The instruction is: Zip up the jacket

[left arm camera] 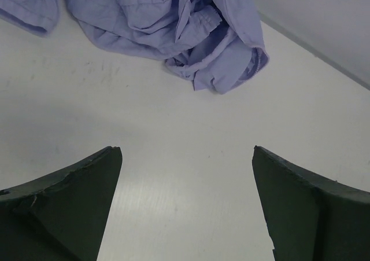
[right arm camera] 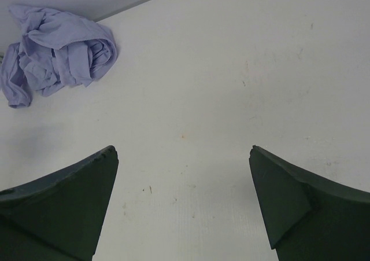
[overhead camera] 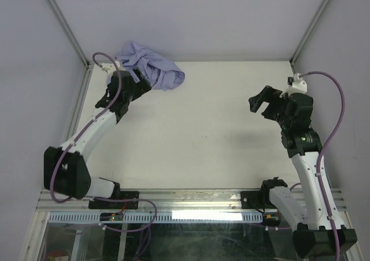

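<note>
I will move my left gripper to the lavender jacket next and close it on the loose fold (overhead camera: 154, 76) (left arm camera: 193, 30) in the middle of the jacket's near side.
The lavender jacket (overhead camera: 151, 66) lies crumpled in a heap at the table's far left corner, against the back wall. It fills the top of the left wrist view (left arm camera: 173, 24) and sits small at the top left of the right wrist view (right arm camera: 55, 52). My left gripper (overhead camera: 140, 78) is open and empty, just short of the heap's near edge; its fingers (left arm camera: 87, 197) frame bare table. My right gripper (overhead camera: 265, 102) is open and empty above the table's right side, far from the jacket.
The white table (overhead camera: 202, 139) is bounded by grey walls at the back and on both sides, with metal corner posts (overhead camera: 66, 29). A metal rail (overhead camera: 191, 198) with the arm bases and cables runs along the near edge.
</note>
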`<act>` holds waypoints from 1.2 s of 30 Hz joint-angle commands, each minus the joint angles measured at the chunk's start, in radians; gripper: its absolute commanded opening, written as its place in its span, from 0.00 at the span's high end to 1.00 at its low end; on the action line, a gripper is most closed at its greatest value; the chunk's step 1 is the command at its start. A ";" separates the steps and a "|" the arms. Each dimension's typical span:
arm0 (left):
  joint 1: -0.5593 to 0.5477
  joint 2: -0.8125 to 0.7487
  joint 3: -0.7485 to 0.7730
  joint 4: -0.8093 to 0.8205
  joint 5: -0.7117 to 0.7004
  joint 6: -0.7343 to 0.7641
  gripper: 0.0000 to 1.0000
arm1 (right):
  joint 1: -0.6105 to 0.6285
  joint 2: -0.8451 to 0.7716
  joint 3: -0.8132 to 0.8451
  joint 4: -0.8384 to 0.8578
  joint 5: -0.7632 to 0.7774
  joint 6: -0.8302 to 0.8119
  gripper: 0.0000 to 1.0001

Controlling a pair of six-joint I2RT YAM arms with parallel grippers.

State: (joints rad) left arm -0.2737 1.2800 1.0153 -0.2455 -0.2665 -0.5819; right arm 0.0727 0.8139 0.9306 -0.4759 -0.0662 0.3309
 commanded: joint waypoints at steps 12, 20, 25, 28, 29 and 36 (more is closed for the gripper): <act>0.070 0.860 0.723 0.161 -0.005 -0.185 0.01 | 0.009 -0.049 -0.079 0.066 -0.117 0.072 0.01; 0.094 1.127 0.956 0.145 0.106 -0.007 0.36 | 0.009 -0.047 -0.075 0.019 -0.133 0.056 0.01; 0.088 0.964 0.798 0.209 0.259 0.126 1.00 | 0.009 -0.058 -0.073 -0.002 -0.144 0.036 0.01; 0.063 0.806 0.708 0.207 0.336 0.194 1.00 | 0.009 -0.068 -0.090 0.028 -0.180 0.038 0.01; 0.052 0.758 0.693 0.192 0.369 0.205 1.00 | 0.011 -0.068 -0.096 0.041 -0.197 0.038 0.01; -0.113 0.607 0.883 -0.088 0.538 0.293 1.00 | 0.012 -0.031 -0.082 0.066 -0.251 0.050 0.01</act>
State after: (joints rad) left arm -0.2676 2.0266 1.7401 -0.2253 0.1295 -0.3973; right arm 0.0776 0.7723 0.8249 -0.4717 -0.2523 0.3840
